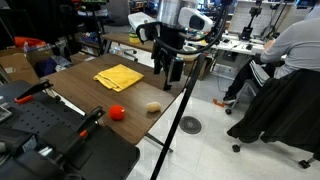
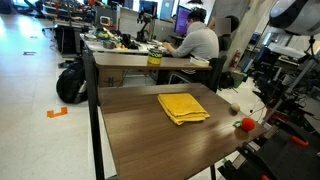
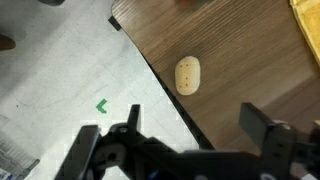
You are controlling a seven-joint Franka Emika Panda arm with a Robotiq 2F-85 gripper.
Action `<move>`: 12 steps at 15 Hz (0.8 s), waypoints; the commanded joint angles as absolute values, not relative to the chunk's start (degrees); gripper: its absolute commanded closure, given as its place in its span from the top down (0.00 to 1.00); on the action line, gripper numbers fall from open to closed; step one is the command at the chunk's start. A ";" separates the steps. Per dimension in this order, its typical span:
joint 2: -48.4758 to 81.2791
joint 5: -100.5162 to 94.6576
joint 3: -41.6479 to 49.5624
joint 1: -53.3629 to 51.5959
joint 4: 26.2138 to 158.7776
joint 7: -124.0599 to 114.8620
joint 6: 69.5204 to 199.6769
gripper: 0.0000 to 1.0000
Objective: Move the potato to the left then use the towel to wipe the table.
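Next, I move my gripper to the potato's middle (image 1: 153, 107) (image 3: 188, 77) near the edge of the table and close it there across the potato's long sides.
The potato (image 3: 187, 74) is a small tan oval lying on the brown table near its edge, and it shows in both exterior views (image 1: 153, 106) (image 2: 236, 109). The yellow towel (image 1: 118, 76) lies folded flat mid-table; it also shows in an exterior view (image 2: 183, 107) and as a corner in the wrist view (image 3: 308, 20). My gripper (image 3: 195, 125) is open and empty, hovering above the table edge a little short of the potato. In an exterior view it hangs (image 1: 168, 65) above the far side of the table.
A red ball-like object (image 1: 117, 112) (image 2: 246, 124) lies on the table near the potato. A person (image 1: 290, 50) (image 2: 200, 42) sits at a desk beyond. A black pole (image 1: 185, 100) stands by the table edge. Green tape (image 3: 101, 105) marks the floor.
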State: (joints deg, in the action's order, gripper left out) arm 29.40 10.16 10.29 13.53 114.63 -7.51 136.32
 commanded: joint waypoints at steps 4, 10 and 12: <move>37.62 10.27 9.21 13.46 107.33 -8.75 135.85 1.00; 41.78 10.40 9.10 13.66 103.74 -8.90 135.57 1.00; 41.87 10.17 9.31 13.28 104.54 -9.24 136.82 1.00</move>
State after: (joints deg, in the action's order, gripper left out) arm 41.65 10.43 9.11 13.60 103.88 -8.93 135.69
